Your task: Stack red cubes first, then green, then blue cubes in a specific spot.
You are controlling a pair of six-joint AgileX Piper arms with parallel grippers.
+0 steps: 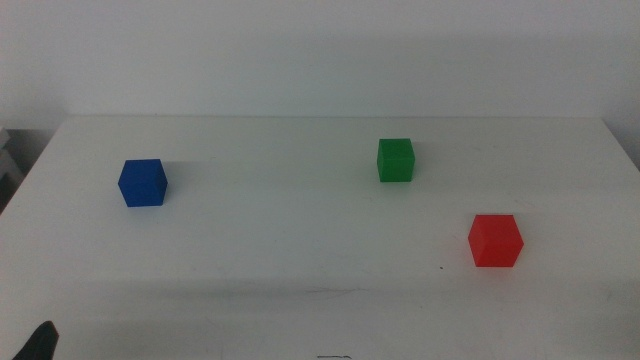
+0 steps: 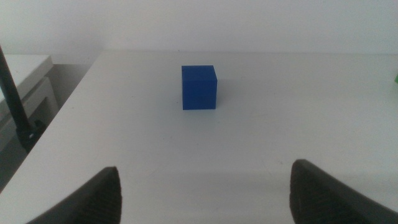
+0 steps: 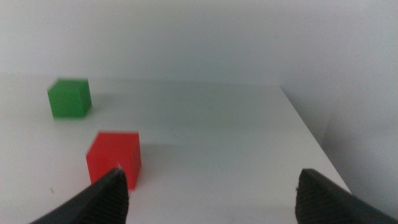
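Note:
My right gripper comes down from above next and closes on the opposite sides [image 1: 496, 231] [image 3: 116, 148] of the red cube, because red goes first.
The red cube [image 1: 496, 240] sits on the white table at the right front; it also shows in the right wrist view [image 3: 114, 158]. The green cube [image 1: 395, 160] sits behind it, right of centre, and shows in the right wrist view [image 3: 69, 98]. The blue cube [image 1: 143, 183] sits at the left and shows in the left wrist view [image 2: 199, 87]. My left gripper [image 2: 205, 193] is open and empty, well short of the blue cube; only its tip shows at the middle view's bottom left [image 1: 40, 342]. My right gripper [image 3: 211, 196] is open and empty, with both jaws well short of the red cube.
The white table [image 1: 300, 250] ends at a right edge near the red cube [image 3: 311, 137] and a left edge beyond the blue cube [image 2: 68, 93]. A dark rod [image 2: 15, 99] stands off the table's left side.

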